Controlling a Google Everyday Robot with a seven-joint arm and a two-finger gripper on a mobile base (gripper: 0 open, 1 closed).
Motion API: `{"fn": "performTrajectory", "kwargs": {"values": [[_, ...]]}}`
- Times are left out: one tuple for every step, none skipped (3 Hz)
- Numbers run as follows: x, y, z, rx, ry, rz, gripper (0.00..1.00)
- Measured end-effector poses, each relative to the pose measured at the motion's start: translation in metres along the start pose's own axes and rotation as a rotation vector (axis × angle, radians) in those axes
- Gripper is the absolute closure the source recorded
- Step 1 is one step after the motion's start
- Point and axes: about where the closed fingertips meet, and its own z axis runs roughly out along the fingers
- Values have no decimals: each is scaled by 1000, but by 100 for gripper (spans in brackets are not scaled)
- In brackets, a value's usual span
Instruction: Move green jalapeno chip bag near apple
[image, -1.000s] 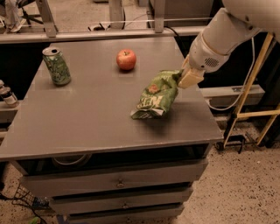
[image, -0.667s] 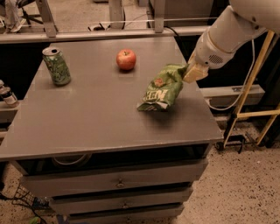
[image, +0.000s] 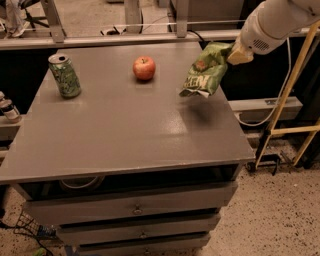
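Note:
My gripper should release the green jalapeno chip bag, now hanging above the grey table, against the red apple's side away from the soda can (image: 162, 75).
The green jalapeno chip bag (image: 205, 71) hangs in the air above the right side of the grey table (image: 120, 130), held by its top corner. My gripper (image: 237, 53) is shut on that corner, at the end of the white arm coming in from the upper right. The red apple (image: 144, 68) sits on the table at the back middle, to the left of the bag and apart from it. The bag's shadow lies on the table below it.
A green patterned soda can (image: 64, 75) stands at the table's back left. Drawers are below the tabletop. A yellow frame (image: 290, 100) stands to the right of the table. A rail runs behind the table's far edge.
The gripper has lifted the chip bag off the table and carried it up and toward the back. The apple and can have not moved.

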Motion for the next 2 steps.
{"fn": "performTrajectory", "kwargs": {"values": [[-2,-2,2,9,-7,2,100],[-1,-2,9,16,-22,41,100]]}}
